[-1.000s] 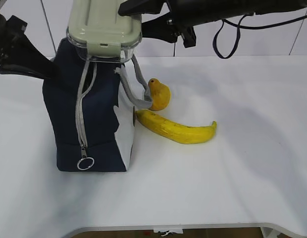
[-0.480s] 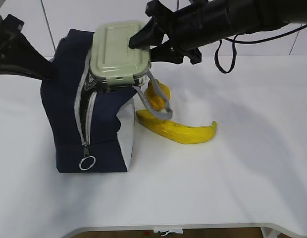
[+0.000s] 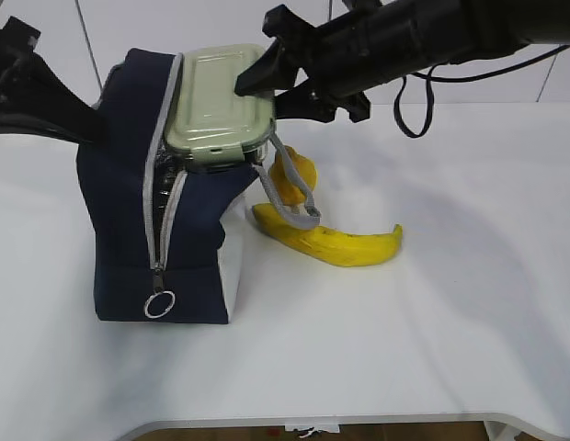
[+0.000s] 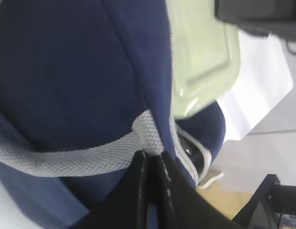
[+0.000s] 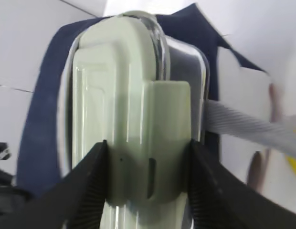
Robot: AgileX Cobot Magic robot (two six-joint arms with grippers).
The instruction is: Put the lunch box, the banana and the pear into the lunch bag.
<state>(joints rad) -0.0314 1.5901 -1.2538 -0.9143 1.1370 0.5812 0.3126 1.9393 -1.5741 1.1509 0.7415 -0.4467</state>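
Note:
My right gripper will let go of the lunch box down inside the navy lunch bag (image 3: pixel 186 163), between the two sides of the open zipper.
The navy lunch bag (image 3: pixel 119 202) stands at the left with its top open. The lunch box (image 3: pixel 219 103), clear with a sage-green lid, lies tilted in the bag's mouth, partly inside. My right gripper (image 3: pixel 267 78) is shut on its right end; in the right wrist view the gripper (image 5: pixel 147 176) clamps the lid clip of the lunch box (image 5: pixel 124 86). My left gripper (image 4: pixel 151 160) is shut on the bag's grey webbing handle (image 4: pixel 81 160) at the bag's far left side (image 3: pixel 87 129). The pear (image 3: pixel 299 179) and the banana (image 3: pixel 331 241) lie on the table right of the bag.
The bag's other grey handle (image 3: pixel 290 197) hangs over the pear and the banana's left end. The zipper's metal pull ring (image 3: pixel 158 304) hangs low on the bag's front. The white table's front edge (image 3: pixel 359 421) runs along the bottom.
The right gripper has brought the lunch box down from above the bag and tilted it into the open top. The bag's top has spread and shifted slightly left.

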